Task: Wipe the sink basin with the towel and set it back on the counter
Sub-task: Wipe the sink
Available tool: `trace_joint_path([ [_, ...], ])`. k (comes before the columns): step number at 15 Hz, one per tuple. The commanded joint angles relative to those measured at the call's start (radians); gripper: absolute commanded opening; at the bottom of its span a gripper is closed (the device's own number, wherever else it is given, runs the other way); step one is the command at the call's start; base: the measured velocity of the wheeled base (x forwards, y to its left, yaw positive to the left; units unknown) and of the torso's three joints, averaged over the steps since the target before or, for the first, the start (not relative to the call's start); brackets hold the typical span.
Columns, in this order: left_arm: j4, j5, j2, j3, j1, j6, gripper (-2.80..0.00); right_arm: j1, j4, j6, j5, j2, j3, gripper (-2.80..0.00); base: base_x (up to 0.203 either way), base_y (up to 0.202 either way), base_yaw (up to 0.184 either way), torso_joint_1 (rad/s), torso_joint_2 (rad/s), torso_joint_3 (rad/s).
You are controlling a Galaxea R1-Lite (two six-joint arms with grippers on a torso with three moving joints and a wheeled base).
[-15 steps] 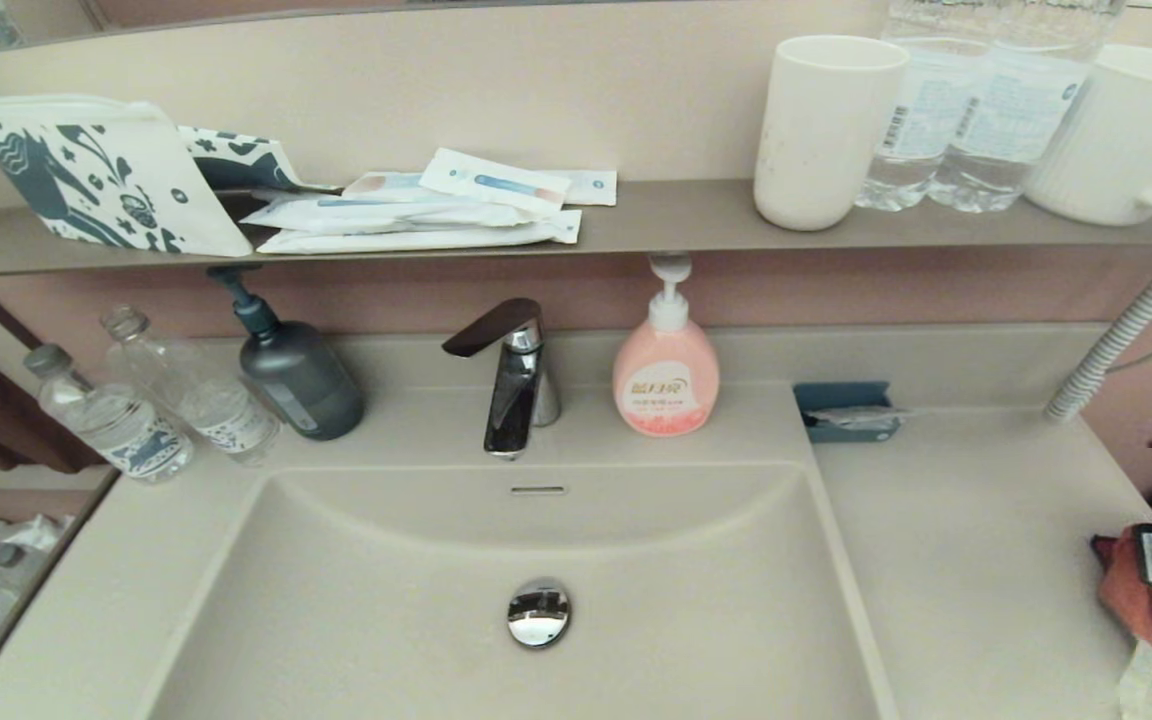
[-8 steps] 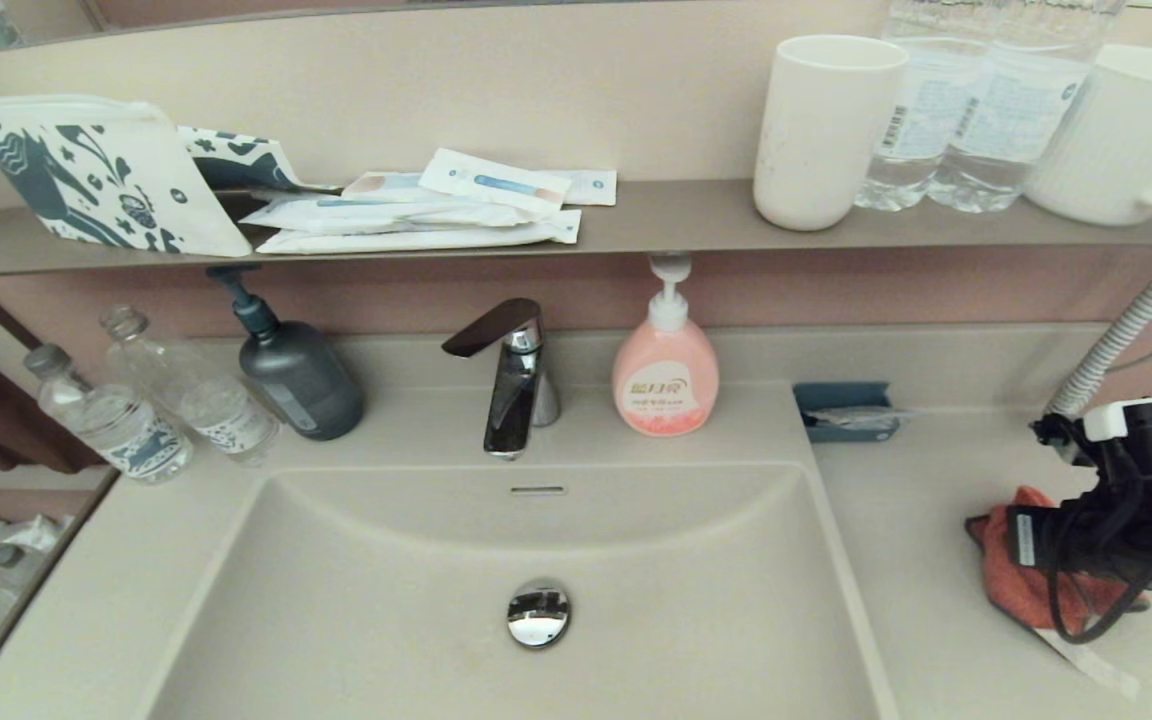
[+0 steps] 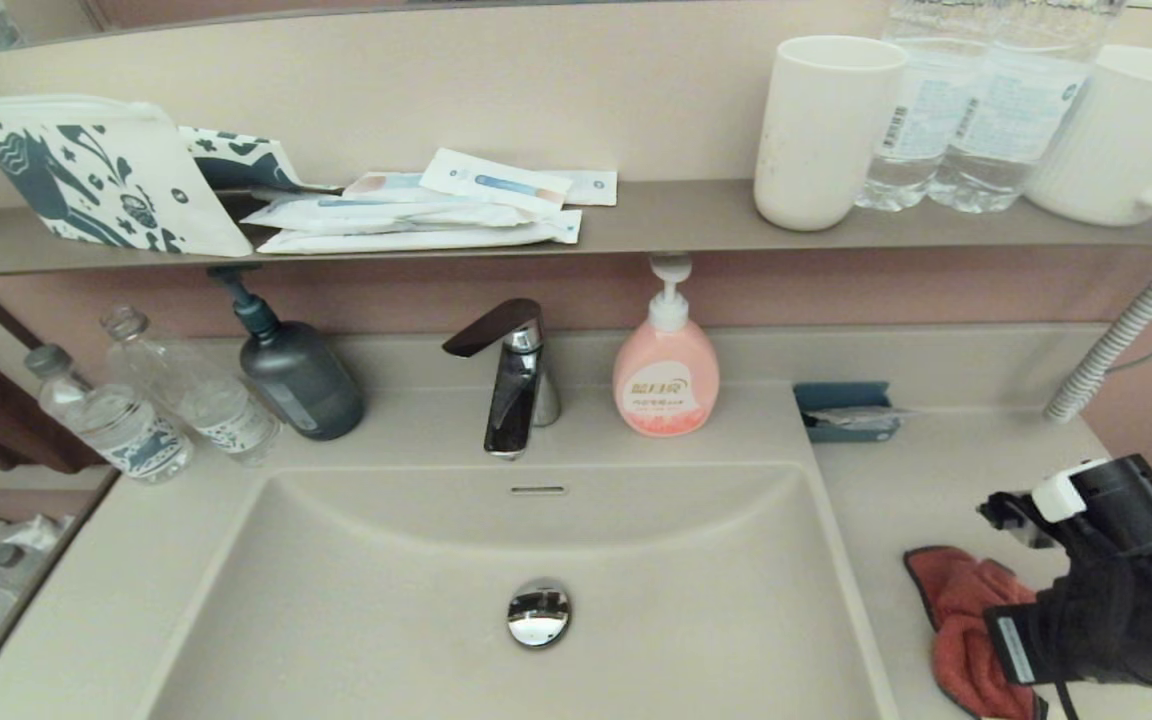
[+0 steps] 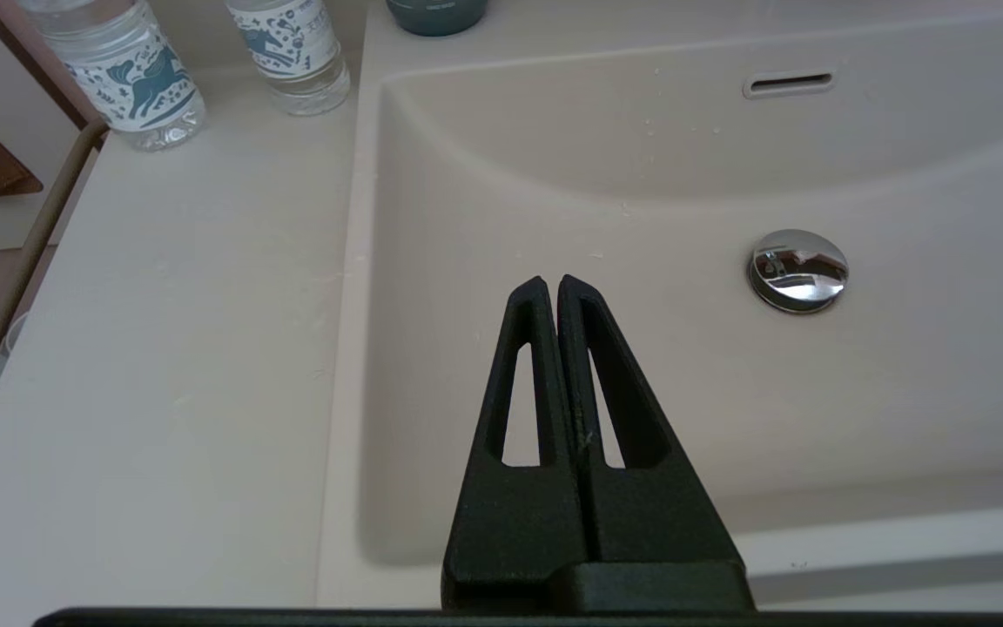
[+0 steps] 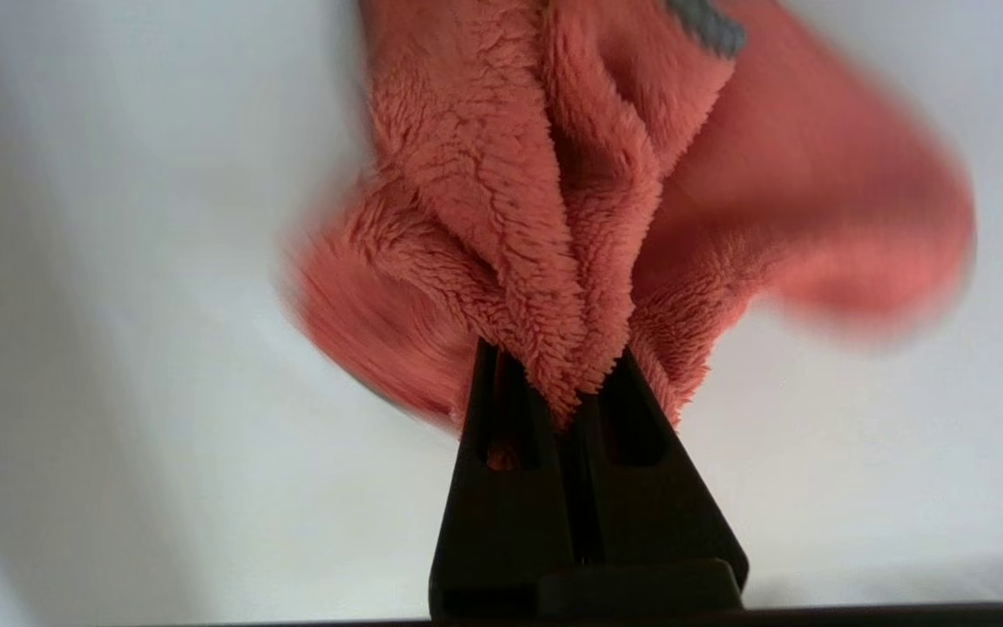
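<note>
Next, I release the orange-red towel with my right gripper on the counter [image 3: 988,578] beside the sink basin, in front of the blue tray.
The orange-red plush towel [image 3: 958,620] [image 5: 571,200] hangs bunched over the beige counter [image 3: 946,480], just right of the sink basin [image 3: 386,600]. My right gripper [image 5: 558,370] is shut on a fold of it; in the head view the black wrist covers the fingers. The basin holds a chrome drain plug [image 3: 538,612] [image 4: 797,270] and an overflow slot [image 3: 538,490]. My left gripper [image 4: 551,283] is shut on nothing, hovering over the basin's [image 4: 684,174] front left part, and does not show in the head view.
Behind the basin stand a faucet [image 3: 514,375], a pink soap bottle [image 3: 666,375], a dark pump bottle [image 3: 298,375] and two water bottles [image 3: 116,420]. A blue tray [image 3: 848,410] sits at the counter's back. The grey-brown shelf [image 3: 656,225] carries cups, bottles and packets.
My right arm has carried the towel leftward along the counter, from the far right edge to close beside the basin's right rim.
</note>
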Motion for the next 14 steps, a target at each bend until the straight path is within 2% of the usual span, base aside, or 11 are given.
trace_joint_path([
  [1, 0.000, -0.001, 0.001, 0.000, 0.001, 0.000, -2.80, -0.043, 0.105, -0.082, -0.020, -0.058, 0.021, -2.80, 0.000, 0.000, 0.000, 0.000, 0.00, 0.000],
  [2, 0.000, 0.000, 0.001, 0.000, 0.001, 0.001, -2.80, -0.081, 0.142, -0.129, -0.035, -0.067, 0.025, -2.80, 0.000, 0.000, 0.000, 0.000, 0.00, 0.000],
  [5, 0.000, 0.000, 0.001, 0.000, 0.000, 0.000, -2.80, -0.286, 0.163, -0.286, -0.056, -0.073, 0.018, -2.80, 0.000, 0.000, 0.000, 0.000, 0.00, 0.000],
  [8, 0.000, 0.000, 0.001, 0.000, 0.001, 0.000, -2.80, -0.431, 0.139, -0.370, -0.060, -0.047, -0.046, -2.80, 0.000, 0.000, 0.000, 0.000, 0.00, 0.000],
  [10, 0.000, 0.000, 0.001, 0.000, 0.000, 0.000, -2.80, -0.458, 0.134, -0.394, -0.059, -0.027, -0.111, -2.80, 0.000, 0.000, 0.000, 0.000, 0.00, 0.000],
  [12, 0.000, -0.001, 0.001, 0.000, 0.001, 0.000, -2.80, -0.432, 0.129, -0.373, -0.047, -0.011, -0.148, -2.80, 0.000, 0.000, 0.000, 0.000, 0.00, 0.000],
  [14, 0.000, 0.000, 0.001, 0.000, 0.001, 0.001, -2.80, -0.351, 0.065, -0.240, -0.026, 0.015, -0.160, -2.80, 0.000, 0.000, 0.000, 0.000, 0.00, 0.000],
])
